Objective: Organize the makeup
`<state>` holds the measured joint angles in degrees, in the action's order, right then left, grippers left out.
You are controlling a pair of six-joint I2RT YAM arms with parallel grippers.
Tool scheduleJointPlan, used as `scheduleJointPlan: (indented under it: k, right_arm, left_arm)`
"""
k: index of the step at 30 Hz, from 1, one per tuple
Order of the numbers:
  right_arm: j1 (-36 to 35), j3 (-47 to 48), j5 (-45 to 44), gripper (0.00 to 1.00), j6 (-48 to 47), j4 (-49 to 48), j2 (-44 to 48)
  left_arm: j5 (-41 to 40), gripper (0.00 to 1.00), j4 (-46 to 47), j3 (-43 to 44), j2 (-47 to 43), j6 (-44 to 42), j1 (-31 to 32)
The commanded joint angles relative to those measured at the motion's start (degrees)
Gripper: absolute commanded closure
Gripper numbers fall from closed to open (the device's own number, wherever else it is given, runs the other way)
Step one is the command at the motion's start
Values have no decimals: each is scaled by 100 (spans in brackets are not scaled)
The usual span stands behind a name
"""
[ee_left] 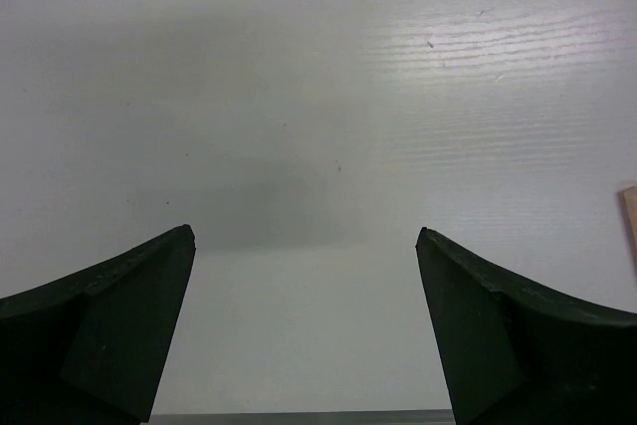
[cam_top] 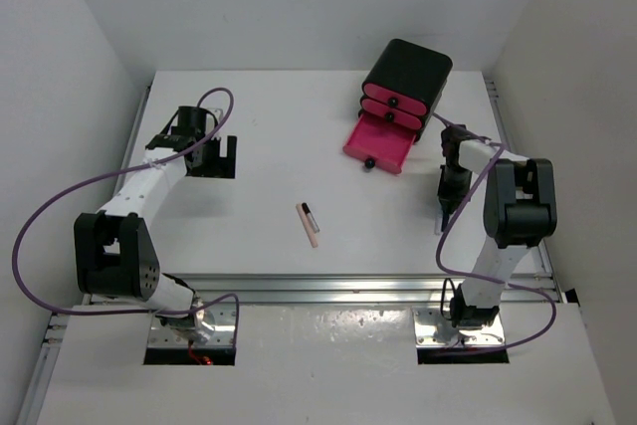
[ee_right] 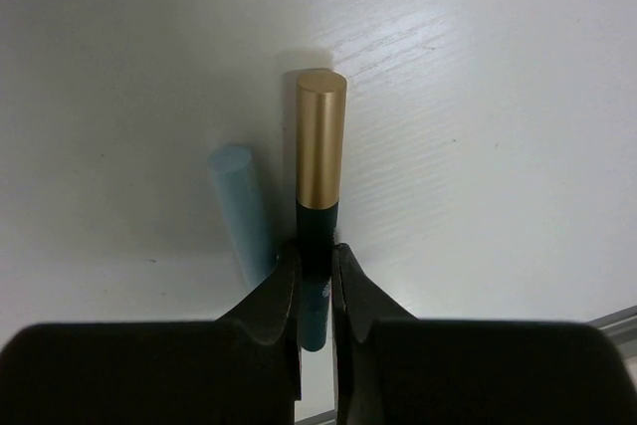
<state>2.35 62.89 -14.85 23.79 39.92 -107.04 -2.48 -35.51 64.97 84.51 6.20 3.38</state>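
Observation:
The robot's right gripper needs to put the slim black tube, now held just above the table, down inside the open pink drawer [cam_top: 375,146], behind the drawer's front knob.
My right gripper [ee_right: 317,251] is shut on a slim black tube with a gold cap [ee_right: 320,141], just above the table. A pale-blue tube [ee_right: 237,206] lies on the table right beside and partly under it. In the top view the right gripper [cam_top: 445,204] is at the right, in front of the open drawer. A peach stick and a black-and-white pen lie at the table's middle; the stick's end shows at the left wrist view's right edge [ee_left: 629,221]. My left gripper [cam_top: 211,158] [ee_left: 306,236] is open and empty at the far left. Puff and palettes are out of view.
A black box with pink drawers [cam_top: 406,77] stands at the back right, its lowest pink drawer [cam_top: 378,144] pulled out toward the middle. White walls close in the table on the left, back and right.

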Motion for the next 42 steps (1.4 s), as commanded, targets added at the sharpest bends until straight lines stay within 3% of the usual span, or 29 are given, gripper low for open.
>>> scheduleJointPlan:
  k: [1, 10, 15, 18, 22, 24, 29, 31, 34, 38, 40, 41, 42]
  right_arm:
    - [-42, -5, -132, 100, 231, 226, 17]
    - [-191, 205, -816, 100, 249, 411, 403]
    - [-727, 724, -1484, 100, -181, 280, 772]
    - [-973, 1049, -1425, 100, -1171, -324, 939]
    - [-1332, 1023, -154, 100, -2701, -1869, 1011]
    - [-1595, 1093, -53, 100, -3553, -2101, 818]
    - [-1966, 2146, 194, 100, -4276, -2541, -395]
    - [-2028, 2515, -33, 96, -4313, -2682, -998]
    - [-2080, 3707, -122, 90, -4348, -2113, -1606]
    - [-2019, 3732, -422, 87, -4295, -1891, -1926]
    - [-2002, 3503, -309, 75, -4356, -2032, -1847]
    - [-2019, 3415, -169, 59, -4444, -1971, -1759]
    - [-2019, 3370, -37, 57, -4462, -1936, -1732]
  left_arm:
    - [28, 0, 53, 86, -119, -40, -56]
    - [81, 0, 53, 86, -119, -40, -56]
    - [81, 0, 53, 86, -119, -40, -56]
    - [81, 0, 53, 86, -119, -40, -56]
    - [81, 0, 53, 33, -119, -40, -56]
    - [81, 0, 53, 33, -119, -40, -56]
    - [81, 0, 53, 33, -171, -40, -56]
    - [81, 0, 53, 33, -172, -40, -56]
    - [28, 0, 53, 33, -233, -40, -56]
    - [28, 0, 53, 33, -233, -40, -109]
    - [28, 0, 53, 33, -233, -40, -162]
    - [81, 0, 53, 33, -233, -40, -162]
    - [81, 0, 53, 33, -233, -40, -162]
